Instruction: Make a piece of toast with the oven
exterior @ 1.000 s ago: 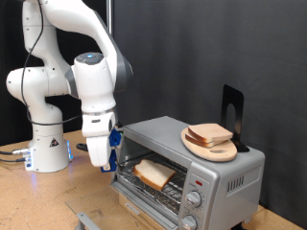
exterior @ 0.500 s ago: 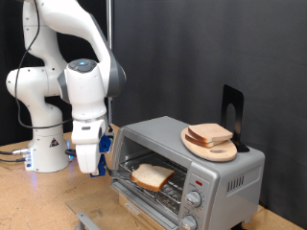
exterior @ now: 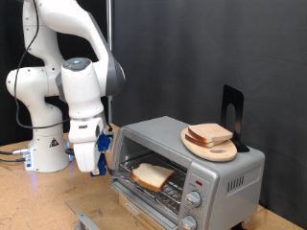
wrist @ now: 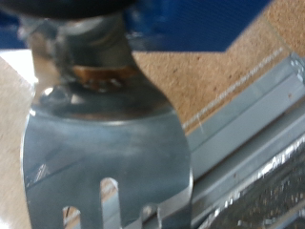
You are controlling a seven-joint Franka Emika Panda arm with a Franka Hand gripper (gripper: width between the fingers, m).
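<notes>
The robot's gripper needs to release the black-handled spatula on the glass door's outer corner (exterior: 83,202), the one closest to the robot's base.
The silver oven (exterior: 228,178) stands at the exterior view's right with its glass door folded down. A slice of toast (exterior: 152,174) with a tan crust lies on the wire rack inside. My gripper (exterior: 97,156) hangs just to the exterior view's left of the oven's opening, shut on a black-handled spatula (exterior: 109,146). The wrist view is filled by the spatula's slotted metal blade (wrist: 105,143), with nothing on it, over the wooden table and a grey metal edge (wrist: 250,122). My fingers show at the top of the wrist view.
A round wooden board (exterior: 209,146) with two bread slices (exterior: 209,134) sits on top of the oven, and a black stand (exterior: 231,113) is behind it. The robot's base (exterior: 46,149) is at the exterior view's left on the wooden table (exterior: 38,201).
My gripper with the spatula has drawn back from the oven's opening towards the exterior view's left and slightly lower. The toast stays on the rack inside.
</notes>
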